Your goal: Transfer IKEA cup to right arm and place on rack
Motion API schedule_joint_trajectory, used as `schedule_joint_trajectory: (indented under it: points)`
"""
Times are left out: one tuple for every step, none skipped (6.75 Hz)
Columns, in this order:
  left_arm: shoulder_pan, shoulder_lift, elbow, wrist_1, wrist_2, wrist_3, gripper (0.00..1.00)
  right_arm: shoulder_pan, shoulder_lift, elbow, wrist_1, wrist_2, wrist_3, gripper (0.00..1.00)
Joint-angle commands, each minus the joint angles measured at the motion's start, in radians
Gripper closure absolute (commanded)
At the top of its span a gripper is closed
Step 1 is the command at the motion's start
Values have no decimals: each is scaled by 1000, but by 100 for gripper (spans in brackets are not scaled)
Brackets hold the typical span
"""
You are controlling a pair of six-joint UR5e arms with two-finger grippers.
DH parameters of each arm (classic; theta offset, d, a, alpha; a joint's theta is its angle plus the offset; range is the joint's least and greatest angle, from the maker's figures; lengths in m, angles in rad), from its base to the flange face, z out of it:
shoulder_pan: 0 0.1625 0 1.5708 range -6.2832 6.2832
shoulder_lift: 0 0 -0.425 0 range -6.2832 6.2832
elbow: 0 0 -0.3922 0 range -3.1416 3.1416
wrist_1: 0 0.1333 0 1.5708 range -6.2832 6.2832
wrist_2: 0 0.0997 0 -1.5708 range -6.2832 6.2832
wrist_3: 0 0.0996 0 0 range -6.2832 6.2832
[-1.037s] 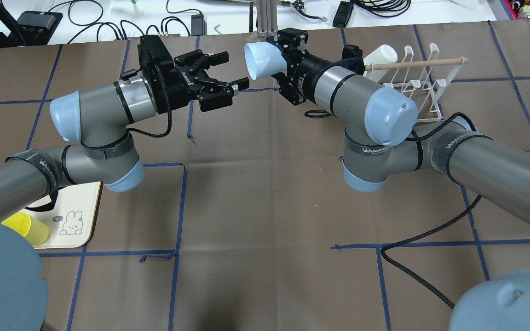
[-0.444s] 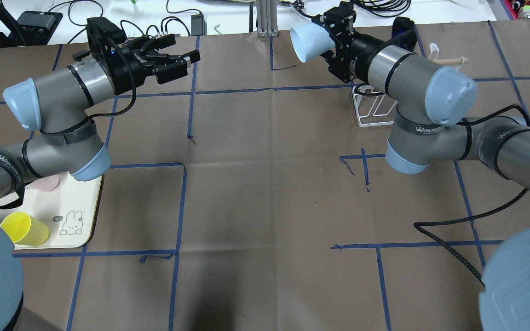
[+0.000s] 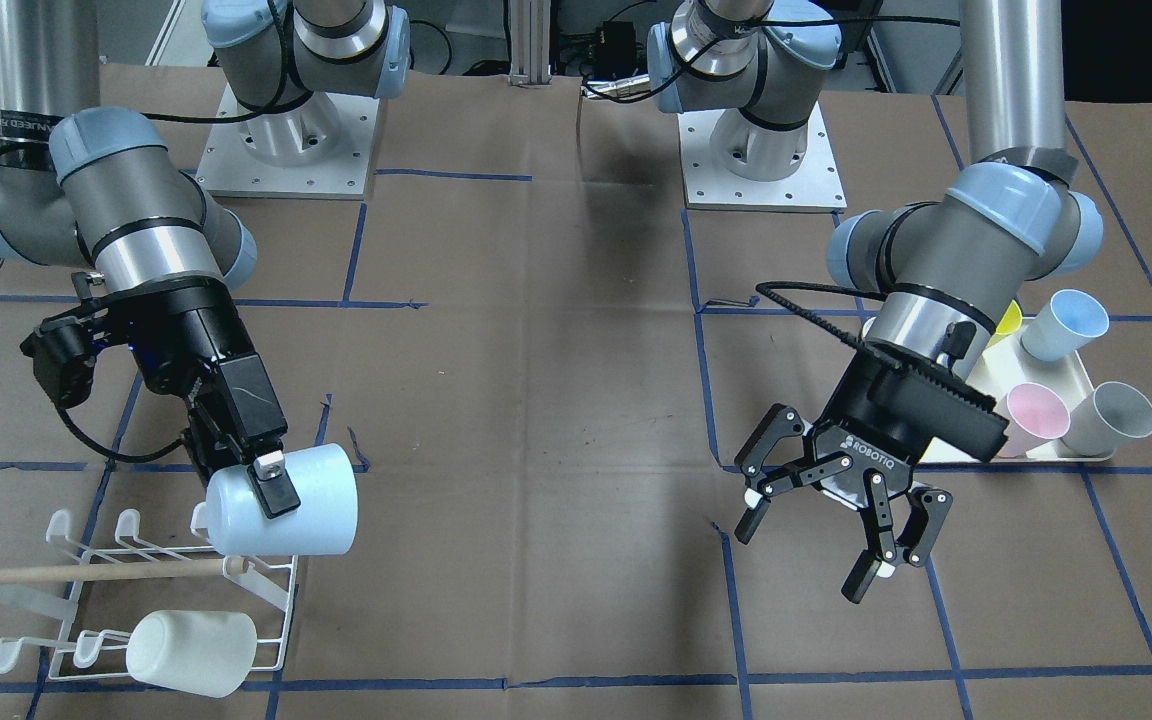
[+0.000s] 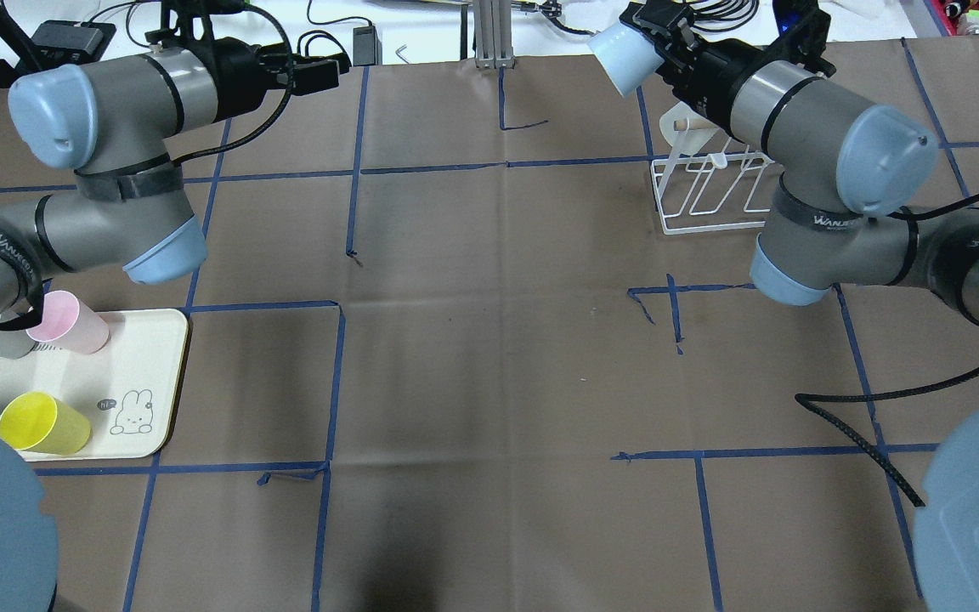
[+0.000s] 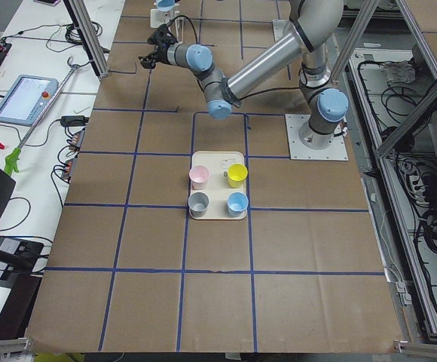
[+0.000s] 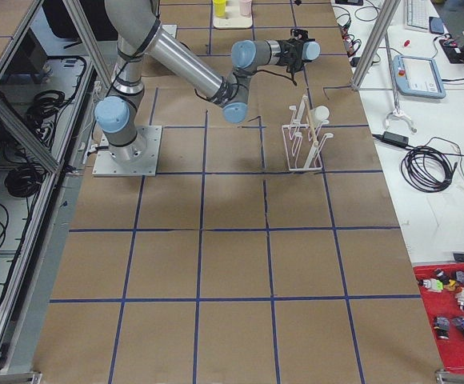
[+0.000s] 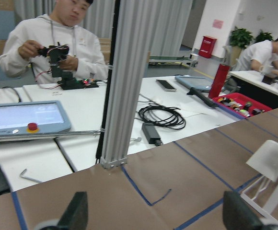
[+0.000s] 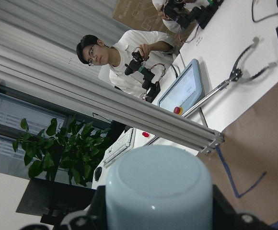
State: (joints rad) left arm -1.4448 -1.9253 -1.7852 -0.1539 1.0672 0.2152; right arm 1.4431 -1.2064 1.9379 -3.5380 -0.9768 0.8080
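Next, I set the pale blue cup, now sideways just above the rack's near end, down with my right gripper on the rack's lower end peg [image 3: 32,644] that is farthest from the white cup.
The pale blue IKEA cup [image 3: 311,510] lies sideways in my right gripper [image 3: 276,497], which is shut on it just above the near end of the white wire rack [image 3: 271,610]. In the overhead view the cup [image 4: 617,53] is held out past the rack [image 4: 693,223]. The right wrist view fills with the cup's base [image 8: 158,191]. A white cup [image 3: 191,652] sits on a rack prong below the wooden dowel [image 3: 86,573]. My left gripper [image 3: 836,545] hangs open and empty well to the side; its fingertips [image 7: 76,211] stand wide apart.
A cream tray [image 3: 1041,452] holds pink [image 3: 1036,415], grey [image 3: 1116,415], blue [image 3: 1066,322] and yellow cups beside my left arm. The tray [image 4: 154,374] lies near the robot's left. People sit at benches beyond the table's far edge [image 7: 57,43]. A black cable [image 4: 863,416] trails on the table.
My right arm has carried the cup away from the centre, towards the far right over the rack. My left arm has drawn back to the far left, its gripper still open.
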Motion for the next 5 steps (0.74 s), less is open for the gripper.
schedule_joint_trajectory:
  points:
    - [-122,35,108,-393,311,-154,0,-65,2,-8,1,0,-368,76]
    - [-131,61,131,-587,373,-171,0,-102,2,-8,2,-2,-504,76]
    - [-131,112,171,-836,429,-171,0,-143,5,-10,13,-6,-636,76]
    - [-129,156,215,-1042,436,-172,0,-179,8,-14,46,-14,-783,76]
    - [-117,196,239,-1181,473,-169,0,-217,13,-23,74,-14,-890,76]
